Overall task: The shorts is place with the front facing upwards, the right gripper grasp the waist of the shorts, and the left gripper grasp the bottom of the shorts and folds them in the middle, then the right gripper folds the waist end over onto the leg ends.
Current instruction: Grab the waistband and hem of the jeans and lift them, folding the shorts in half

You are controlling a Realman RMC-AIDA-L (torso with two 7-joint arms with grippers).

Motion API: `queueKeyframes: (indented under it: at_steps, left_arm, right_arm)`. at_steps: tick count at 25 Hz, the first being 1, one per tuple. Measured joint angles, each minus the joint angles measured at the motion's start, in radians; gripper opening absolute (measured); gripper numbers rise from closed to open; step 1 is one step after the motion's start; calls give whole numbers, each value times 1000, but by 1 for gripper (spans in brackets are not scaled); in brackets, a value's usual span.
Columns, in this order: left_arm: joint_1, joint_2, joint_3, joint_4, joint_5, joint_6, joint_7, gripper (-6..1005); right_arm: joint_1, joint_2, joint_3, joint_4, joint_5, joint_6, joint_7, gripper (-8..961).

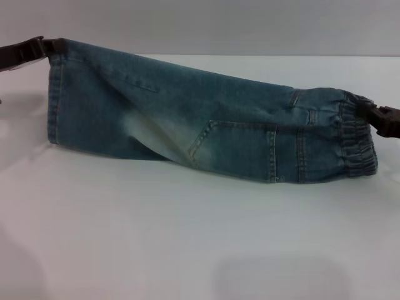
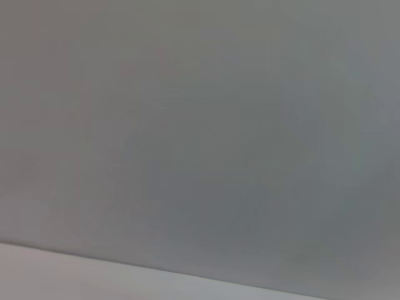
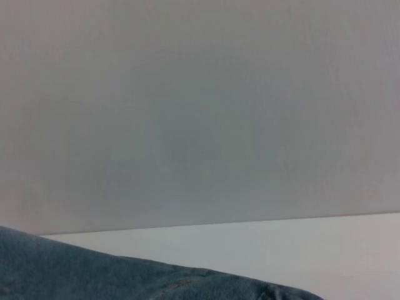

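Next, my left gripper releases the leg hems' top corner on the white table [image 1: 99, 72] behind the lower edge of the shorts.
The blue-green denim shorts [image 1: 187, 125] hang lifted above the white table, stretched lengthwise between both grippers, and their lower edge rests on the table. The left gripper [image 1: 44, 47] holds the top corner of the straight leg hems [image 1: 55, 100] at the far left. At the right, the ruffled elastic waist [image 1: 356, 137] is pinched by the right gripper [image 1: 375, 115], of which only the dark tip shows. In the right wrist view a strip of the shorts' denim [image 3: 125, 278] shows. The left wrist view shows only wall and table.
The white table [image 1: 200, 237] spreads in front of the shorts. A plain grey wall [image 1: 219, 25] stands behind.
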Motion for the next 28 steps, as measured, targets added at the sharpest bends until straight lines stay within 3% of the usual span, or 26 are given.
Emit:
queueKeyframes:
  at_steps: [28]
  left_arm:
    - [-27, -19, 69, 4, 5, -112, 124, 16]
  right_arm:
    - [0, 11, 3, 37, 96, 82, -131, 4]
